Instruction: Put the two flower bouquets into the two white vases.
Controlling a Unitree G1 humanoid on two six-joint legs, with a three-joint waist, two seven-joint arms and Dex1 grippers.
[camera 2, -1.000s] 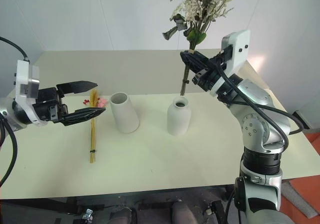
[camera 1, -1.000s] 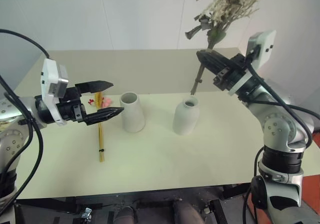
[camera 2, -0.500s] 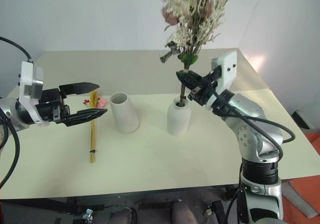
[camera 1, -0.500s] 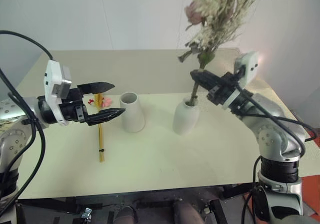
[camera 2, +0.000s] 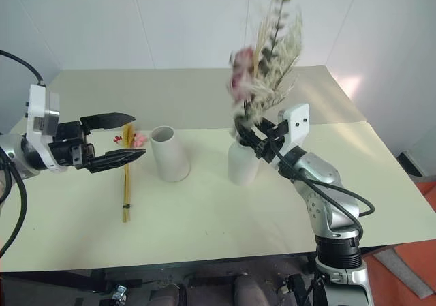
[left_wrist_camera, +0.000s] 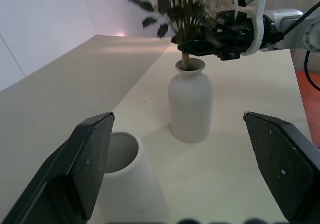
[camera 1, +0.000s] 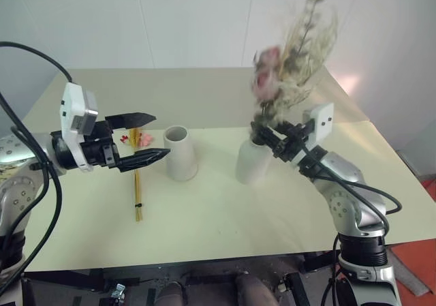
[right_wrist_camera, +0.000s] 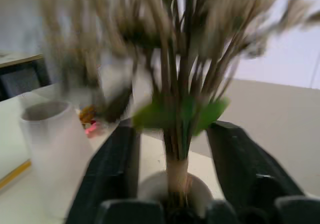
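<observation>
My left gripper is to close next on the middle of the yellow stalks [camera 1: 137,177] of the slim bouquet, between its blossoms and its black band.
The bushy bouquet [camera 1: 286,67] of pink roses and beige sprays stands with its stems in the mouth of the rounded bottle vase [camera 1: 251,164]. My right gripper [camera 1: 262,134] sits just above that mouth. It is open, with a finger [right_wrist_camera: 117,169] on each side of the stems [right_wrist_camera: 176,169] and a gap between. The tapered cone vase [camera 1: 180,153] stands empty to the left. Beside it the slim bouquet [camera 1: 137,183] of yellow stalks lies flat on the table. My left gripper [camera 1: 160,135] hovers over its blossom end, open, holding nothing.
The pale table [camera 1: 225,224] has bare room in front of both vases and to the right. A second tabletop [camera 1: 204,91] of a slightly darker tone joins on behind, up to the white wall.
My right gripper came down with the bushy bouquet, its stems slid into the bottle vase, and the fingers then opened. The left arm stayed still.
</observation>
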